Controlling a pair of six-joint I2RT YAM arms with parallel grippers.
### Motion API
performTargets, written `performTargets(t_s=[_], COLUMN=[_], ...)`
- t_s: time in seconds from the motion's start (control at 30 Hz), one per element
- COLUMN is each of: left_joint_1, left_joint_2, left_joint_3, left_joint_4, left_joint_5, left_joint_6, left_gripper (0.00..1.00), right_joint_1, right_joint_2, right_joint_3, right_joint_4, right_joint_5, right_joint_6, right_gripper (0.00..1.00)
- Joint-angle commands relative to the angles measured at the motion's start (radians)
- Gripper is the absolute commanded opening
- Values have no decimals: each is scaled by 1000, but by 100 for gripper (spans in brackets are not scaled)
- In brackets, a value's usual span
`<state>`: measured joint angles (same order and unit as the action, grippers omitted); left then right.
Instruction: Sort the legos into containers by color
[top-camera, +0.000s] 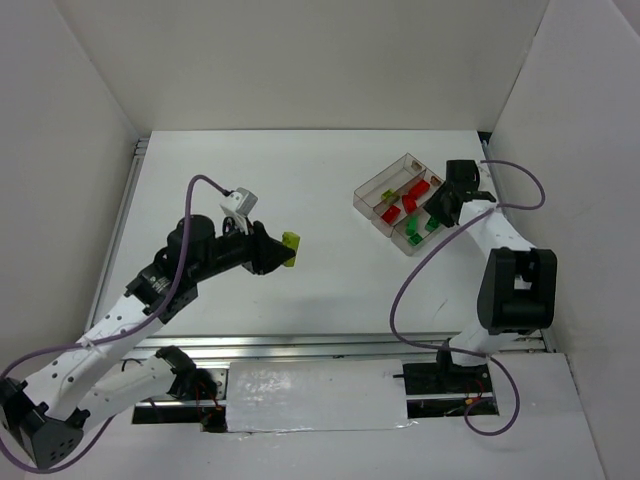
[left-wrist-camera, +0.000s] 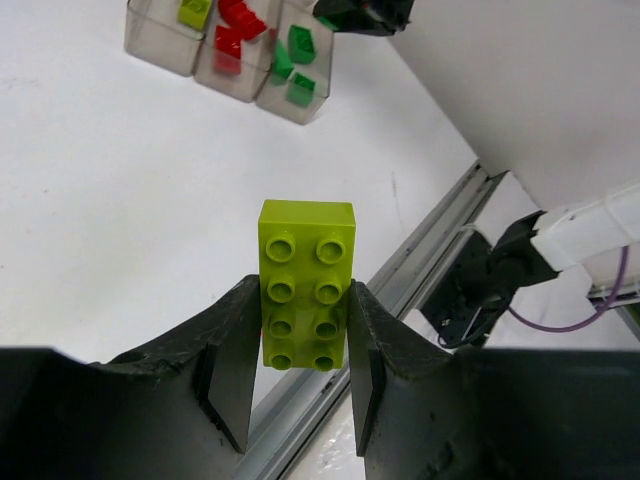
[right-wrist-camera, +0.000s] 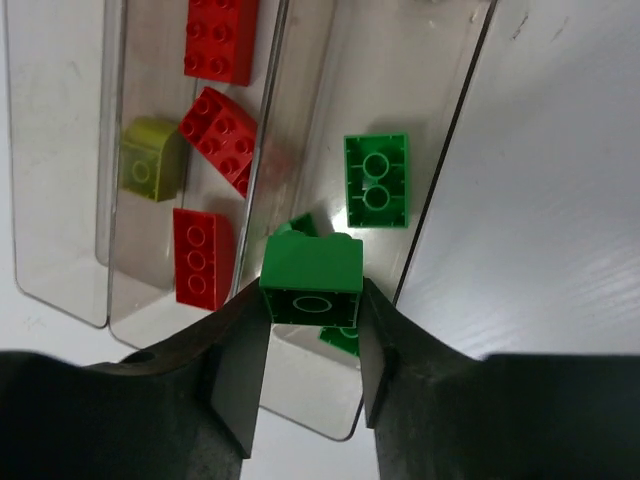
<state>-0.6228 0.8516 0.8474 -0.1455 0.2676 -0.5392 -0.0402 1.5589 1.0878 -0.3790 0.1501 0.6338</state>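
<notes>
Next, I let go of the yellow-green lego with my left gripper in the near end of the container (top-camera: 375, 202) (left-wrist-camera: 180, 36) that holds the yellow-green piece.
My left gripper (top-camera: 283, 250) (left-wrist-camera: 305, 300) is shut on a yellow-green two-by-four lego (left-wrist-camera: 306, 270), held above the table left of centre; the lego also shows in the top view (top-camera: 291, 246). My right gripper (top-camera: 440, 207) (right-wrist-camera: 312, 305) is shut on a green lego (right-wrist-camera: 312, 275), held over the near end of the green tray. The three joined containers (top-camera: 368, 188) (left-wrist-camera: 160, 45) lie at the back right. One holds green legos (right-wrist-camera: 377, 180), the middle one red legos (right-wrist-camera: 220, 135), the third a yellow-green piece (right-wrist-camera: 150, 160).
White walls enclose the white table (top-camera: 300, 170) on three sides. A metal rail (top-camera: 320, 345) runs along the near edge. Purple cables (top-camera: 410, 280) loop off both arms. The right arm's black elbow (top-camera: 515, 290) stands near the right wall.
</notes>
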Motion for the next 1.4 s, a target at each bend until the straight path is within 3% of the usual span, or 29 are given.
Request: performTargets(t_s=[0.0, 0.2, 0.23, 0.27, 0.4, 0.57, 0.63, 0.7, 0.77, 0.9, 1.0, 1.1, 1.33, 1.37], left_joint_1=[8, 11, 12, 14, 18, 31, 31, 32, 32, 32, 31, 29, 28, 28], left_joint_2=[18, 73, 82, 107, 231, 582, 741, 841, 993, 1248, 1342, 1454, 1630, 1642], left_joint_3=[53, 79, 87, 91, 168, 387, 539, 675, 842, 1088, 1220, 1318, 1375, 1401], left_joint_4=[7, 30, 37, 41, 104, 185, 181, 204, 184, 152, 179, 207, 334, 331], left_joint_5=[-30, -31, -36, -42, -79, 4, 24, 34, 65, 71, 71, 73, 88, 78], left_joint_6=[36, 45, 53, 54, 77, 151, 205, 238, 272, 309, 314, 303, 226, 210], left_gripper=[0, 0, 0, 0, 0, 0, 0, 9, 10, 12, 15, 29, 63, 81], right_joint_1=[-16, -18, -20, -20, 15, 79, 97, 100, 105, 103, 106, 105, 108, 106], right_joint_2=[44, 115, 106, 92, -61, -330, -462, -589, -707, -847, -927, -970, -1010, -1010], right_joint_3=[79, 191, 190, 185, 135, -60, -124, -149, -181, -160, -143, -129, -135, -137], right_joint_4=[-38, -99, -97, -95, -86, -32, -54, -104, -141, -237, -271, -296, -299, -298], right_joint_5=[19, -1, -10, -12, -46, -179, -191, -207, -221, -211, -251, -297, -328, -328], right_joint_6=[-14, -16, -16, -14, -6, -12, -13, -16, -20, -29, -28, -28, -34, -33], right_gripper=[46, 82, 97, 100, 100, 100, 100, 100, 100, 100, 100, 100, 99, 100])
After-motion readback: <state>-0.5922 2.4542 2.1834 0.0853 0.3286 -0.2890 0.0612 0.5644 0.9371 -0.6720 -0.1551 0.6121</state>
